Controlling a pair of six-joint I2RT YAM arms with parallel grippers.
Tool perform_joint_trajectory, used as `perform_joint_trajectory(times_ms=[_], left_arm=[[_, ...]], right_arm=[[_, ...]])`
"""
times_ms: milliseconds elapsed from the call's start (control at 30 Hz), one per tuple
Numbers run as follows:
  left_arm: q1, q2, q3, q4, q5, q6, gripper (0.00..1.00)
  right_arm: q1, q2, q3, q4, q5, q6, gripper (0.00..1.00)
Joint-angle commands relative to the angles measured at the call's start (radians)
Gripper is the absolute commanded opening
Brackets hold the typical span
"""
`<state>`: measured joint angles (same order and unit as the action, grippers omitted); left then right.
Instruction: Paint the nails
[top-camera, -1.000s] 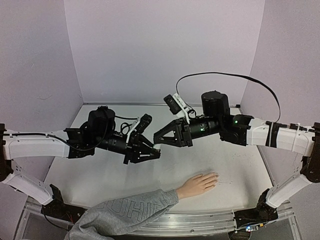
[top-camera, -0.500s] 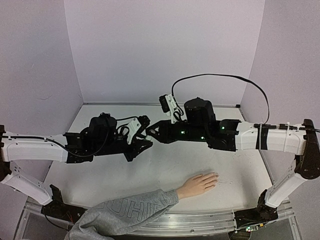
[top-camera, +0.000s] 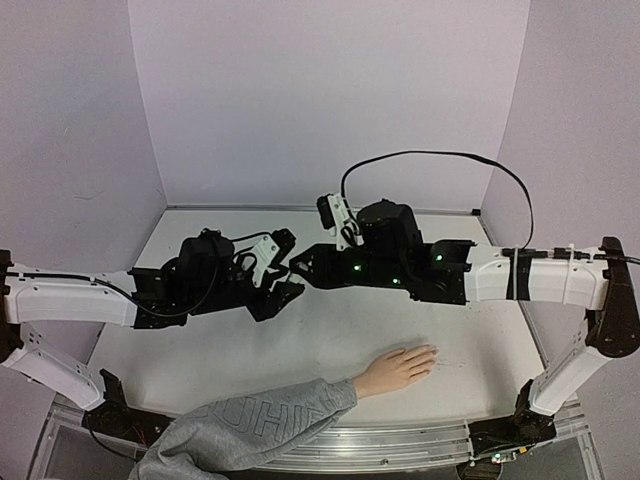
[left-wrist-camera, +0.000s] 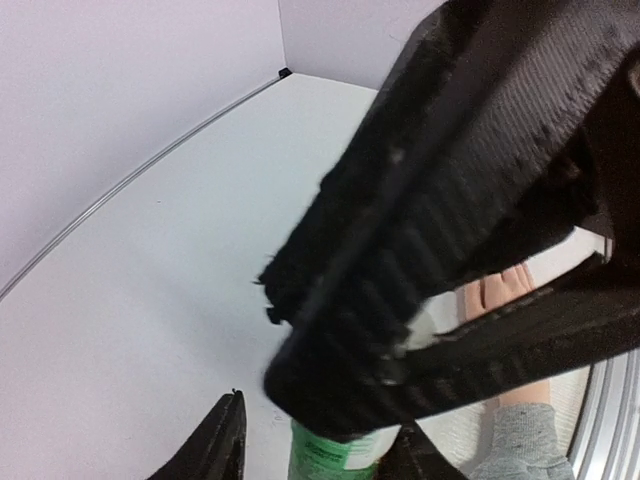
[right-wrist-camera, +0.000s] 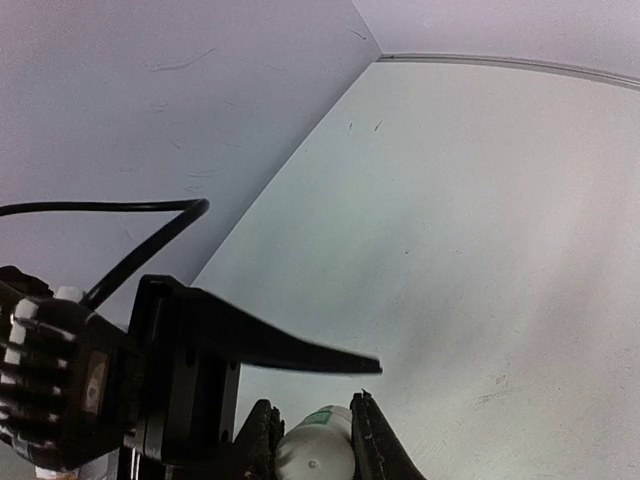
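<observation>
Next, I set the small whitish bottle with my right gripper on the bare table (top-camera: 457, 299) just behind the mannequin hand's fingertips.
A small whitish bottle with a green label (left-wrist-camera: 335, 458) lies between both grippers above the middle of the table. My right gripper (right-wrist-camera: 312, 440) is shut on its white end (right-wrist-camera: 318, 448). My left gripper (left-wrist-camera: 315, 455) stands round the label end with a gap on one side, so it is open. In the top view the left gripper (top-camera: 283, 283) and the right gripper (top-camera: 298, 268) meet tip to tip. The flesh-coloured mannequin hand (top-camera: 398, 368) lies flat near the front edge, and its pale nails (top-camera: 432, 352) point right. Its grey sleeve (top-camera: 260, 425) runs to the front left.
The right arm's black cable (top-camera: 440, 155) arcs above the table. Lilac walls (top-camera: 330, 100) close in the back and both sides. The right gripper fills much of the right half of the left wrist view. A metal rail (top-camera: 400, 440) runs along the front edge.
The right arm has moved left. The right gripper, open a second ago, has closed on the bottle. The left gripper's jaws have loosened from it.
</observation>
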<state>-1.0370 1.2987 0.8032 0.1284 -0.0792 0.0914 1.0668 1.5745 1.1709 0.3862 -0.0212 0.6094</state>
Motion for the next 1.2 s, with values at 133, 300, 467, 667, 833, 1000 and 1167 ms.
perform_joint_trajectory(times_ms=[133, 300, 467, 667, 833, 1000, 1167], left_arm=[[0.021, -0.04, -0.035, 0.092, 0.073, -0.114, 0.99], [0.022, -0.102, -0.076, 0.08, 0.145, -0.153, 0.99], [0.022, -0.166, -0.106, 0.059, 0.119, -0.168, 0.99], [0.022, -0.16, -0.098, 0.04, 0.089, -0.164, 0.99], [0.022, -0.132, -0.079, 0.031, 0.098, -0.17, 1.0], [0.021, -0.119, -0.074, 0.03, 0.107, -0.18, 0.99], [0.021, -0.118, -0.075, 0.027, 0.102, -0.178, 0.99]], right_arm=[[-0.117, -0.113, -0.099, -0.019, 0.132, 0.024, 0.0], [-0.269, -0.151, -0.221, -0.075, 0.358, -0.025, 0.0], [-0.489, -0.156, -0.361, -0.087, 0.517, -0.039, 0.0], [-0.674, -0.118, -0.445, -0.032, 0.575, -0.048, 0.0], [-0.721, -0.049, -0.466, 0.008, 0.587, -0.02, 0.0], [-0.723, 0.013, -0.477, 0.029, 0.592, 0.05, 0.0], [-0.724, 0.03, -0.49, 0.041, 0.582, 0.08, 0.08]])
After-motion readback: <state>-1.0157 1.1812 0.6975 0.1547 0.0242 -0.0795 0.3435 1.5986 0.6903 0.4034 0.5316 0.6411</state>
